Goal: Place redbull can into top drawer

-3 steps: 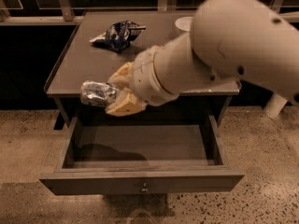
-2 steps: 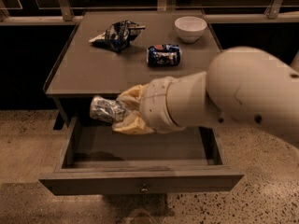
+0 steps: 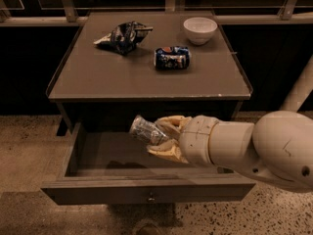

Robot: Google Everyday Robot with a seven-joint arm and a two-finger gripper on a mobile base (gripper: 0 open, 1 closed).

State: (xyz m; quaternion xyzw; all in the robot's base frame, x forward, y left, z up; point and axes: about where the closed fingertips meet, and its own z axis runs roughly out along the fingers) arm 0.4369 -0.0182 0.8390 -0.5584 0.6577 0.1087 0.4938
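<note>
I will release the redbull can on the middle of the drawer's bottom (image 3: 164,151), behind the knob's panel.
The redbull can (image 3: 145,130), slim, silver and shiny, lies sideways between my gripper's two tan fingers (image 3: 172,125). My gripper (image 3: 157,138) is shut on the can and holds it above the open top drawer (image 3: 146,189), near its middle. The drawer is pulled out below the table top; its flat front panel has one small round knob (image 3: 152,198). My pale arm (image 3: 254,148) reaches in from the right and hides the drawer's right part.
On the table top (image 3: 98,77) lie a dark blue and white snack bag (image 3: 123,35), a short dark blue can (image 3: 172,58) on its side, and a white bowl (image 3: 200,29). A railing runs behind the table. Speckled floor lies around it.
My arm has drawn back to the right and lowered. The gripper has carried the can down and right, from the drawer's left rear edge to above the open drawer.
</note>
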